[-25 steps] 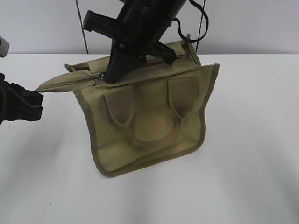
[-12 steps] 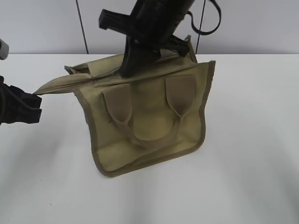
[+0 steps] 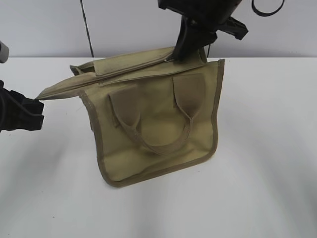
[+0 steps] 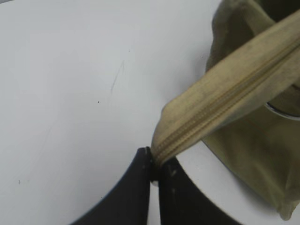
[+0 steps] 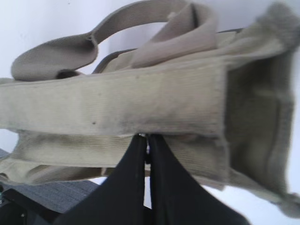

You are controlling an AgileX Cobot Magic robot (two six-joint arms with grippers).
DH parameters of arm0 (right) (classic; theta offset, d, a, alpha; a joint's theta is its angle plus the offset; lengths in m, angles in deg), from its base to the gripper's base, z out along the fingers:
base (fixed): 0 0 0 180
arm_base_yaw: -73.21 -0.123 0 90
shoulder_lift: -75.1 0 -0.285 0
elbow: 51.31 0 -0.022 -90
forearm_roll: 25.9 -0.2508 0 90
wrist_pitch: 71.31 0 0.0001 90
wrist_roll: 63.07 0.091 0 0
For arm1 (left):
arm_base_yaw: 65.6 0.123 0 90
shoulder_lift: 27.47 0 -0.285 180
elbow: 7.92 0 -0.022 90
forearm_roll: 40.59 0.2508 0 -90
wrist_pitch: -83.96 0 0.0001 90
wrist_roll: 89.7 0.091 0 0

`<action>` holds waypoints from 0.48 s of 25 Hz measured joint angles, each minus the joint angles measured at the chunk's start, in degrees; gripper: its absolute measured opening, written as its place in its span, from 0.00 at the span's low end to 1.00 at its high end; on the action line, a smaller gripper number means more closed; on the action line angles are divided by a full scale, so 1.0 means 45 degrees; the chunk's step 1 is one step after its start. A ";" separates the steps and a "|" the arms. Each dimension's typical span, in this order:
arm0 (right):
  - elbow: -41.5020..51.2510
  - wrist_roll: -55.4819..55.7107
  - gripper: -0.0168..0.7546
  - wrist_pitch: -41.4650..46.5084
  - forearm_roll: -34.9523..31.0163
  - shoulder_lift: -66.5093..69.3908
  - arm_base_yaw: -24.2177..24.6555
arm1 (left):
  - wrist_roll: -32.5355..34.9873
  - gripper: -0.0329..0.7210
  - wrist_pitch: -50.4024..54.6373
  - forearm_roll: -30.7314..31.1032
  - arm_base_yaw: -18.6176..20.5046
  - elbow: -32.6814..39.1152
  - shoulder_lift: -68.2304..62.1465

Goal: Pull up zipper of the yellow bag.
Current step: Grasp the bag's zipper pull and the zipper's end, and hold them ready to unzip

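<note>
Next, I let go of the silver zipper pull with my right gripper near the zipper's end beneath the black arm (image 3: 184, 60) (image 5: 186, 136), next to the top flap of the bag.
The yellow bag (image 3: 158, 134) is a khaki canvas tote with olive trim standing on the white table, its looped handle facing the exterior view. Its top strip carries the zipper (image 3: 119, 74), closed along most of its length. My left gripper (image 3: 34, 106) is shut on the pointed left end of the zipper strip (image 4: 161, 150) and holds it out taut. My right gripper (image 3: 174, 55) is shut on the small silver zipper pull (image 5: 147, 138), near the right end of the strip, under the edge of the top flap of the bag (image 5: 117, 101).
A white table (image 3: 267, 148) lies under and around the bag. A pale wall with two dark vertical lines (image 3: 86, 27) stands behind it. The right arm's black body (image 3: 208, 15) hangs over the bag's top right corner.
My right gripper has slid to the right along the top strip with the pull, from left of middle to near the right end. The zipper closed behind it. The left gripper has held still.
</note>
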 joint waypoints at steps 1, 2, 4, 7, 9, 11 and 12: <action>0.0000 -0.0066 0.00 0.0015 0.0154 -0.0015 0.0148 | 0.0000 0.05 0.0005 0.0000 0.0011 0.0000 0.0000; 0.0000 -0.0136 0.00 0.0025 0.0220 -0.0027 0.0325 | 0.0000 0.05 0.0005 0.0013 0.0011 0.0000 0.0000; 0.0000 -0.0351 0.00 0.0086 0.0167 -0.0070 0.0653 | 0.0000 0.05 -0.0051 0.0013 0.0011 0.0000 0.0000; 0.0000 -0.0660 0.00 0.0168 -0.0030 -0.0166 0.0968 | 0.0000 0.05 -0.0253 0.0013 0.0011 0.0000 0.0000; 0.0004 -0.0882 0.00 0.0195 -0.0101 -0.0211 0.1060 | 0.0000 0.05 -0.0376 0.0013 0.0011 0.0000 0.0000; 0.0014 -0.1055 0.00 0.0206 -0.0101 -0.0221 0.1087 | 0.0000 0.05 -0.0388 0.0025 0.0011 0.0000 0.0000; 0.0017 -0.1148 0.00 0.0206 -0.0101 -0.0221 0.1099 | 0.0000 0.05 -0.0388 0.0025 0.0011 0.0000 0.0000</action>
